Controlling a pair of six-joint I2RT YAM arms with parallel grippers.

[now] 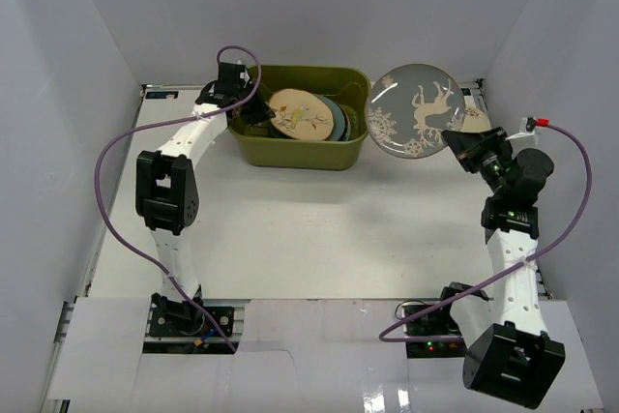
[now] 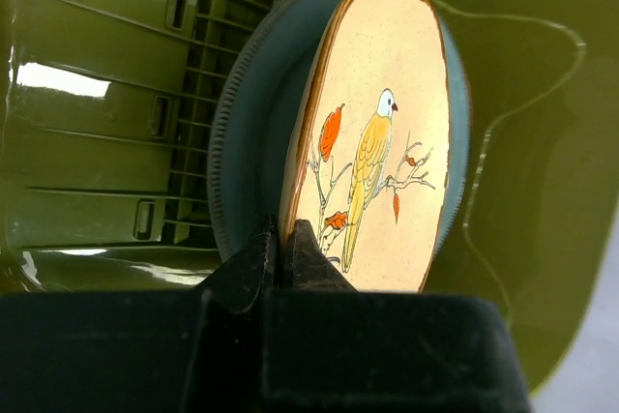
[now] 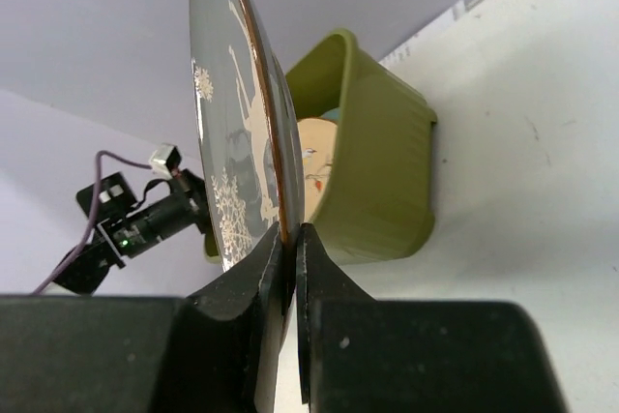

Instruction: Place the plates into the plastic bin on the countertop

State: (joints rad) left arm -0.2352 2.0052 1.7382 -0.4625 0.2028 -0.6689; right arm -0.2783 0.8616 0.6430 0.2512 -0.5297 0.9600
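Next, my right gripper releases the grey deer plate so that it rests on top of the cream bird plate [image 1: 311, 114] [image 3: 315, 154] inside the olive-green bin.
The olive-green bin [image 1: 290, 152] stands at the back of the white countertop [image 1: 319, 229]. My left gripper [image 1: 253, 110] [image 2: 282, 239] is shut on the rim of the cream bird plate [image 1: 300, 113] [image 2: 382, 142] inside the bin, over a teal plate [image 2: 247, 123]. My right gripper [image 1: 456, 142] [image 3: 290, 239] is shut on the rim of the grey deer plate [image 1: 418, 108] [image 3: 227, 123] and holds it up in the air just right of the bin [image 3: 372, 171]. A small cream plate [image 1: 471, 121] lies behind it, mostly hidden.
White walls enclose the countertop on three sides. The left arm [image 1: 169, 186] reaches along the left side and the right arm [image 1: 513, 229] along the right. Purple cables [image 1: 106, 171] hang off both arms.
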